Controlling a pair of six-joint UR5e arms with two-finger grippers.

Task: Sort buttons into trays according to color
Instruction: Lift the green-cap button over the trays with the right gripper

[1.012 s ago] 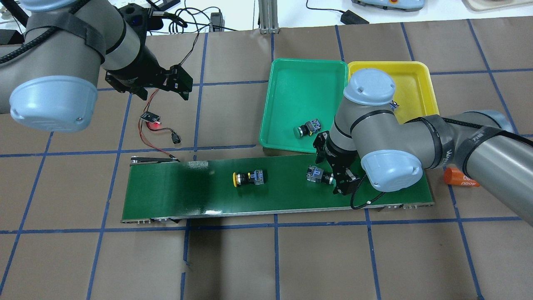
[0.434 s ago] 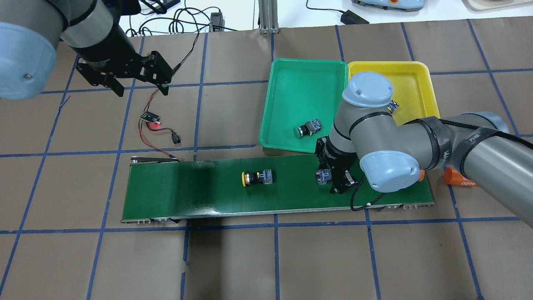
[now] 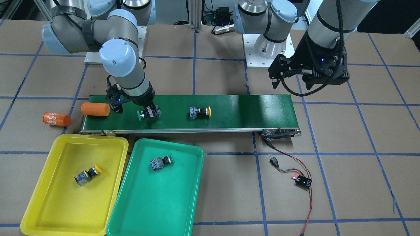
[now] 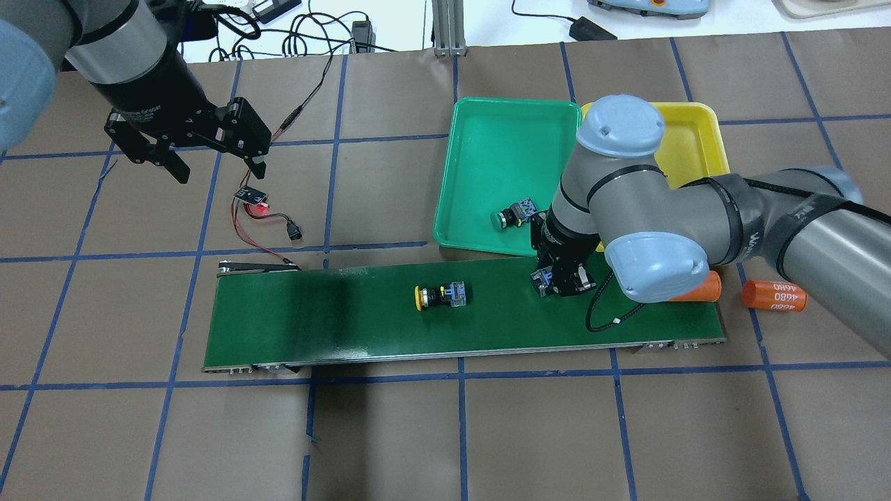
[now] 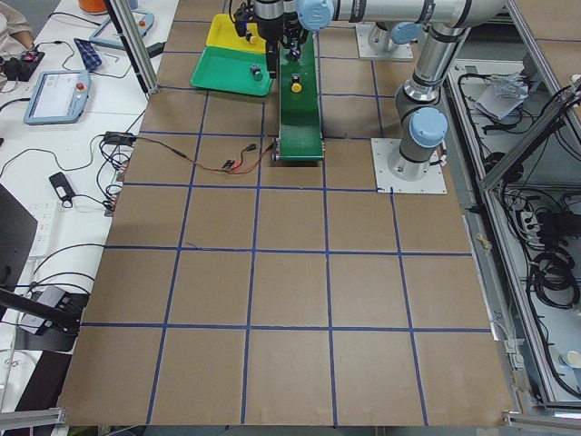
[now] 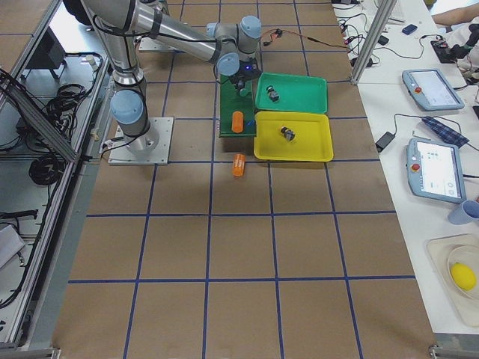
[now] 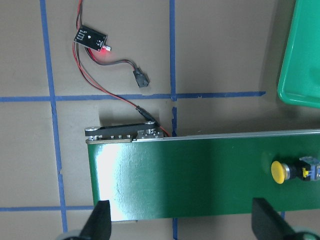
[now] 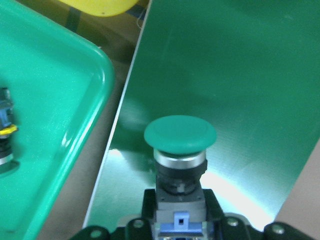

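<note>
My right gripper will set the green-capped button free in the green tray (image 3: 154, 148) (image 8: 55, 120), between the other button and the rim on the belt side.
My right gripper (image 4: 557, 282) is shut on a green-capped button (image 8: 180, 136), held over the conveyor belt near the green tray's edge; it also shows in the front view (image 3: 144, 114). A yellow-capped button (image 4: 438, 298) lies on its side mid-belt. Another green-capped button (image 4: 511, 214) lies in the green tray (image 4: 501, 139). A yellow-capped button (image 3: 88, 174) lies in the yellow tray (image 3: 59, 203); in the overhead view my right arm hides it. My left gripper (image 4: 216, 167) is open and empty, high above the table to the left of the belt.
The dark green conveyor belt (image 4: 313, 320) runs across the middle. One orange cylinder (image 4: 696, 287) lies at the belt's right end, another (image 4: 773, 296) on the table beside it. A small sensor board with red wires (image 4: 252, 197) lies near the belt's left end.
My right gripper closed on the green-capped button and moved it toward the green tray. The yellow-capped button travelled right along the belt. My left arm swung away to the left.
</note>
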